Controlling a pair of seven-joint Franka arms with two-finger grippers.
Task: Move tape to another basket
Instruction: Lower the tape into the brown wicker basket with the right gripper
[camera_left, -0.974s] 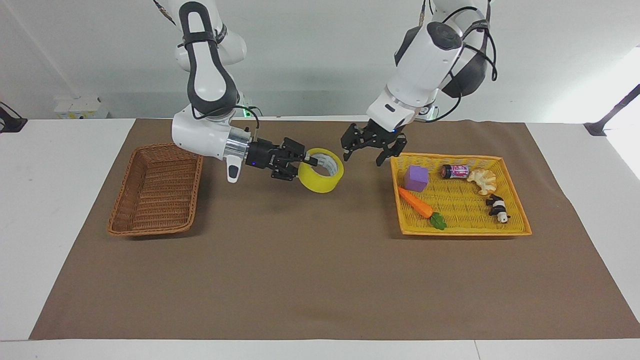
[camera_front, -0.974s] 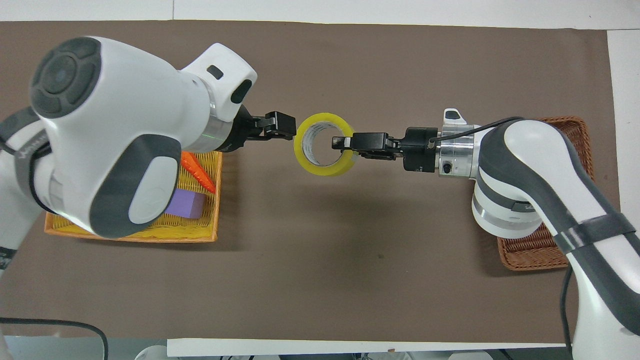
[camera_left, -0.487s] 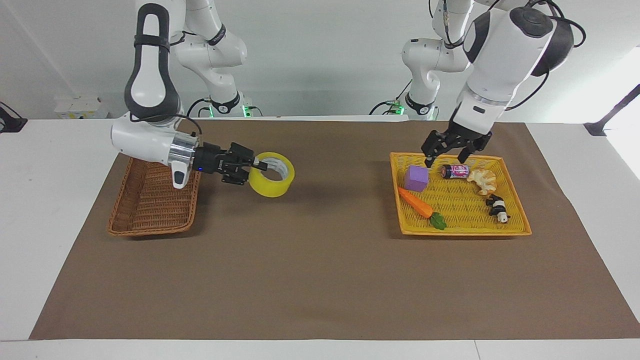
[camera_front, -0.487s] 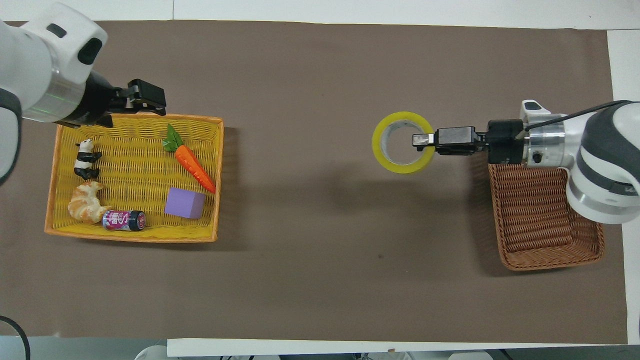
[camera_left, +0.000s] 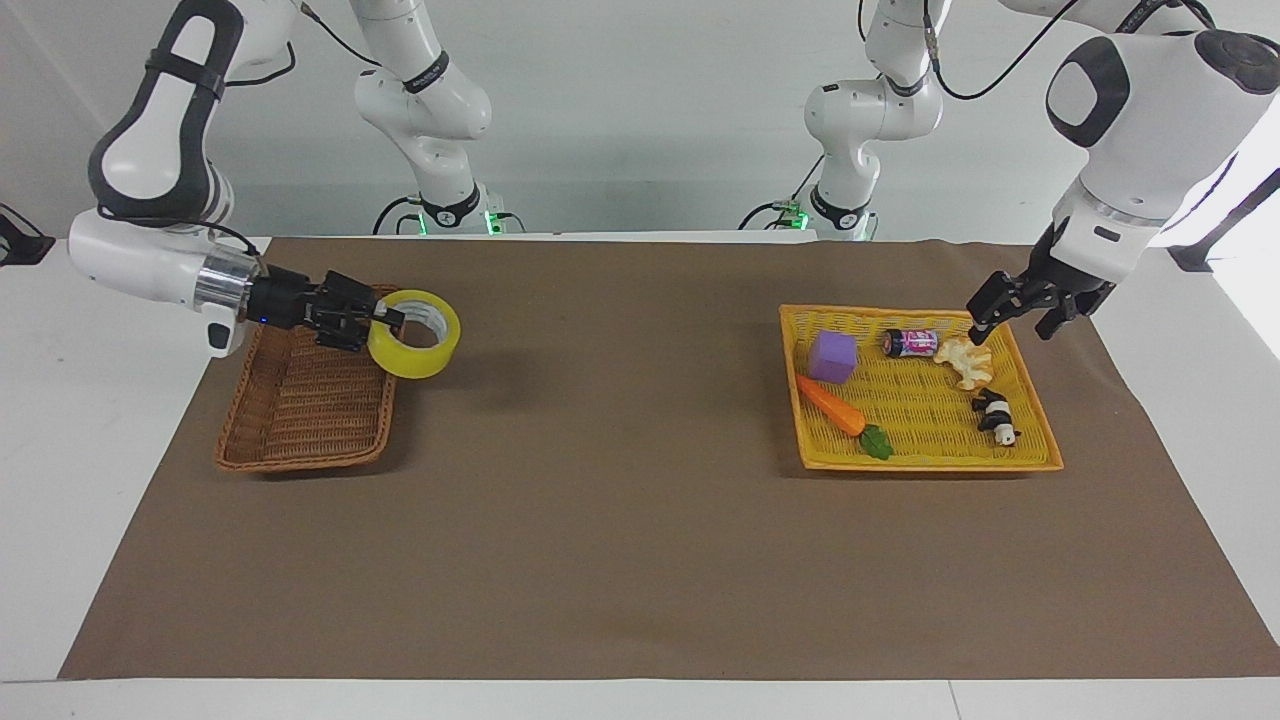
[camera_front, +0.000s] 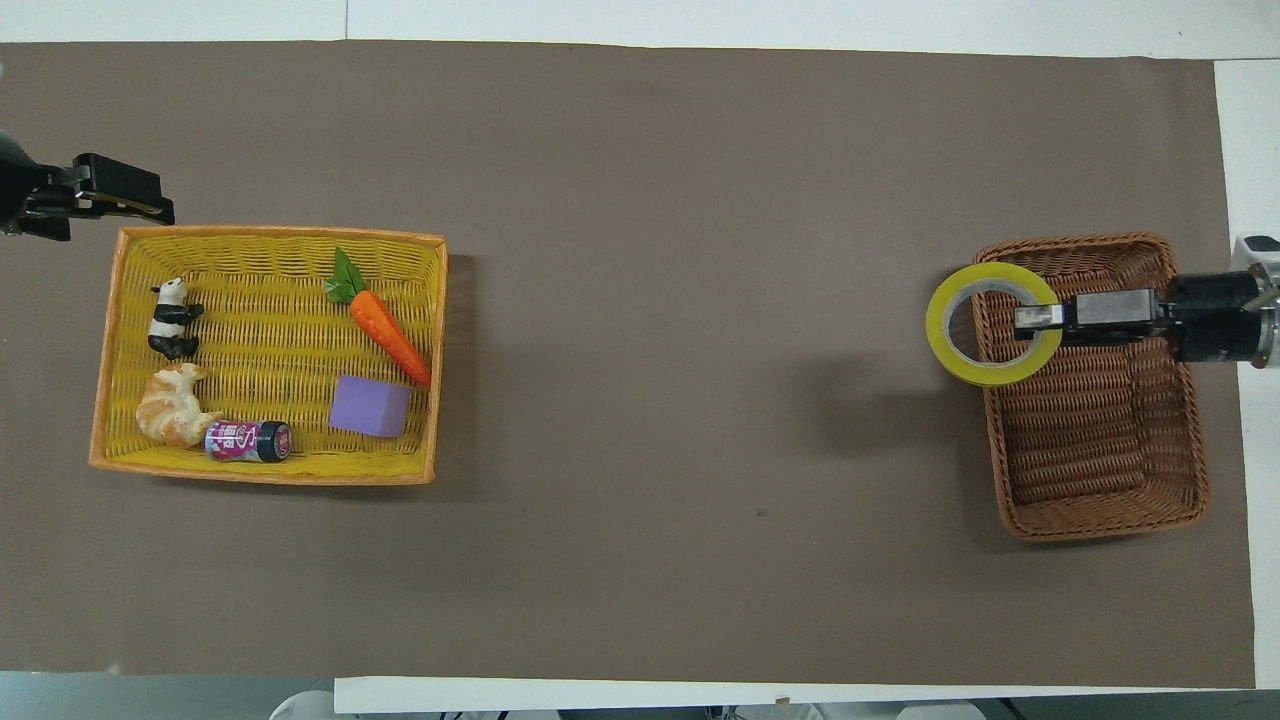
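My right gripper will let go of the yellow tape in the brown basket (camera_front: 1062, 427), close to the brown basket's side that faces the yellow tray basket.
The yellow tape (camera_left: 411, 360) hangs in the air, held through its core by my right gripper (camera_left: 385, 319), which is shut on its wall. In the overhead view the tape (camera_front: 944, 335) and the right gripper (camera_front: 1030, 318) are over the rim of the dark brown wicker basket (camera_front: 1092, 450) on the side toward the table's middle. The brown basket (camera_left: 300, 405) stands at the right arm's end of the table with nothing lying in it. My left gripper (camera_left: 1010, 326) is open and empty over the outer corner of the yellow tray basket; it also shows in the overhead view (camera_front: 140, 196).
The yellow-orange tray basket (camera_left: 925, 459) at the left arm's end holds a purple cube (camera_left: 833, 357), a toy carrot (camera_left: 832, 405), a small can (camera_left: 910, 343), an orange-and-white toy animal (camera_left: 967, 361) and a panda figure (camera_left: 995, 416). A brown mat (camera_left: 620, 500) covers the table.
My right gripper carried the tape from the table's middle to over the brown basket's rim. My left gripper, empty, drew back over the yellow basket to its outer corner.
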